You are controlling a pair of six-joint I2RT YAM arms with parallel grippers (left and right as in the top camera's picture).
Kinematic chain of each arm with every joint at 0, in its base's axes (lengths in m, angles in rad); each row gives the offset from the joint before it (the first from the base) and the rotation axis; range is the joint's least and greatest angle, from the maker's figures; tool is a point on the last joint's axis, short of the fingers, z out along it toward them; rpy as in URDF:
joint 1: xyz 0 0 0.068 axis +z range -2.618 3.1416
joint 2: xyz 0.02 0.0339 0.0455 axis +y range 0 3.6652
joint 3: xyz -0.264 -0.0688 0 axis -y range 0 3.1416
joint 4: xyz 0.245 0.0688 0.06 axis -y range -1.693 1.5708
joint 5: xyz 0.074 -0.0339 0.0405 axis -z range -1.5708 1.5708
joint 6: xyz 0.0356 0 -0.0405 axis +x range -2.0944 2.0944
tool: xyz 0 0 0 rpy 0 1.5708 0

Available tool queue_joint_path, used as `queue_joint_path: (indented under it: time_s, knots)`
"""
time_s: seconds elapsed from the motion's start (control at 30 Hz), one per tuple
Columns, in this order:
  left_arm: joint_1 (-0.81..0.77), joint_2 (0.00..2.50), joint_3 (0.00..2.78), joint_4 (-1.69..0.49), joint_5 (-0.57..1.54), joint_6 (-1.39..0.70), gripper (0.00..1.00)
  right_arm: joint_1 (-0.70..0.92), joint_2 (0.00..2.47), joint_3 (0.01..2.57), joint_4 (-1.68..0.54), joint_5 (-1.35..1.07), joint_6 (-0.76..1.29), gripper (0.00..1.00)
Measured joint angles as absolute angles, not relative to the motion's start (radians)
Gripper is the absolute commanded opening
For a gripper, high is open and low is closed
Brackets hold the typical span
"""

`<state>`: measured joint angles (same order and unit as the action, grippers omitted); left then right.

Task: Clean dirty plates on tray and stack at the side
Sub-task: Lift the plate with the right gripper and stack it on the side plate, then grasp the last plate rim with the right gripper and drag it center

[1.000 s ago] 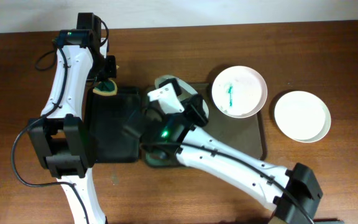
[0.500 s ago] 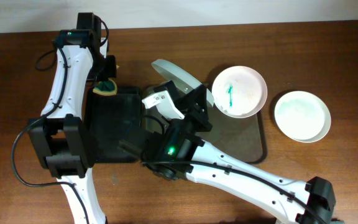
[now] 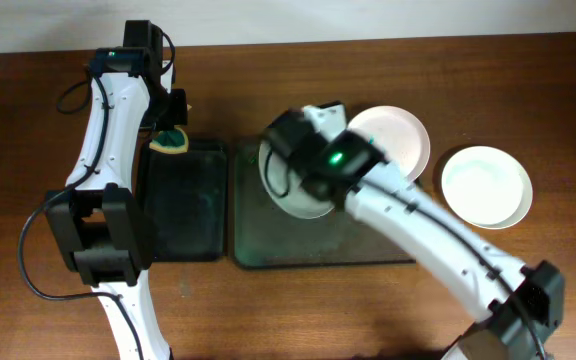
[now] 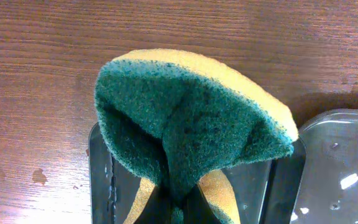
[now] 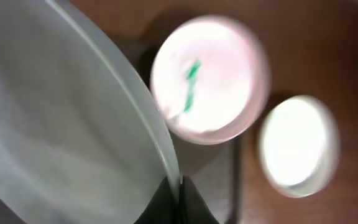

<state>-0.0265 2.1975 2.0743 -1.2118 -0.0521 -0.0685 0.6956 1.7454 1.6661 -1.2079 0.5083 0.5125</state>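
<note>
I will let go of the plate held in my right gripper, now tilted above the dark tray, on top of the clean white plate (image 3: 485, 187) (image 5: 298, 146) next to the dark tray.
My right gripper (image 5: 180, 186) is shut on the rim of a white plate (image 5: 73, 124) and holds it tilted above the dark tray (image 3: 328, 250); this plate also shows in the overhead view (image 3: 290, 192). A dirty plate with a green smear (image 3: 398, 140) sits at the tray's back right, partly hidden by my right arm. A clean white plate (image 3: 486, 186) lies on the table to the right of the tray. My left gripper (image 4: 179, 208) is shut on a folded yellow-and-green sponge (image 4: 191, 118), held at the back edge of the black basin (image 3: 183, 210).
The black basin lies left of the tray. In the left wrist view a clear wet container edge (image 4: 340, 162) shows at the right. The table around is bare brown wood (image 3: 528, 90).
My right arm has swung right and back across the tray, carrying the white plate from the tray's back left to over its middle. The left arm and sponge have not moved.
</note>
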Motion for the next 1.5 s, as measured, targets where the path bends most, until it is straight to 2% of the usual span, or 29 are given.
queue_joint_path:
  time_s: [0.2,0.3,0.4,0.57,0.8,1.03,1.23,1.5]
  knots:
    - [-0.027,2.197,2.074,-1.212,-0.052,-0.068,0.00,0.430,1.744,1.666,-1.155,0.017,0.406,0.04]
    - [-0.027,2.197,2.074,-1.213,-0.052,-0.068,0.00,0.277,1.729,1.666,-1.161,-0.143,0.371,0.04]
    - [-0.027,2.197,2.074,-1.213,-0.052,-0.068,0.00,0.056,1.695,1.666,-1.204,-0.232,0.347,0.04]
    - [-0.027,2.197,2.074,-1.213,-0.052,-0.068,0.00,-0.228,1.685,1.666,-1.274,-0.189,0.314,0.04]
    - [-0.027,2.197,2.074,-1.213,-0.052,-0.068,0.00,-0.486,1.699,1.592,-1.261,0.003,0.306,0.04]
    - [-0.027,2.197,2.074,-1.212,-0.052,-0.068,0.00,-0.582,1.727,1.403,-1.086,0.051,0.303,0.07]
    - [-0.027,2.197,2.074,-1.212,-0.052,-0.068,0.00,-0.573,1.745,1.343,-1.032,0.051,0.294,0.25]
    - [-0.027,2.197,2.074,-1.206,-0.052,-0.068,0.00,-0.455,1.787,1.370,-1.055,-0.021,0.224,0.46]
